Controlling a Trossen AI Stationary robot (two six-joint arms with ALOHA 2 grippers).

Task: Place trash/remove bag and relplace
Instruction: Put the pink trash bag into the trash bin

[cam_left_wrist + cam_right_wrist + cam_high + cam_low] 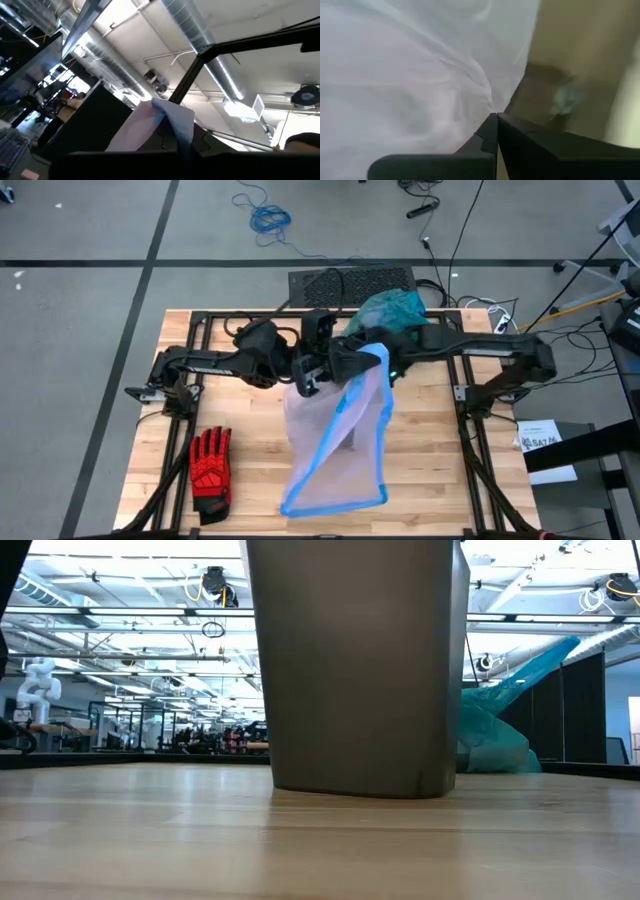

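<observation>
My right gripper will back off and take the film lower along its side (374,405), since my left gripper already holds the lilac bag's upper end high above the bin.
A pale lilac translucent bag (340,435) with a blue rim hangs between my two grippers over the middle of the table, draped down over the grey bin (360,670), which stands on the wood. My left gripper (307,375) is at the bag's upper end and my right gripper well below it, both shut on the bag. The teal-green bag (393,308) lies crumpled at the far edge of the table, behind the bin in the low view (495,735). No trash shows in any view. My left gripper holds the lilac bag by a piece of its blue-rimmed edge (165,117), which sticks out past the fingers; the gripper's own body hides the contact itself. My right gripper pinches a fold of the lilac bag's thin film (487,107) between its two shut fingers (520,145). The bag hangs below the gripper, spread over the bin.
A red-and-black glove (210,470) lies near the table's near left corner. Black frame rails (200,330) run along both sides and the far edge. Bare wood (440,470) shows to the right of the hanging bag.
</observation>
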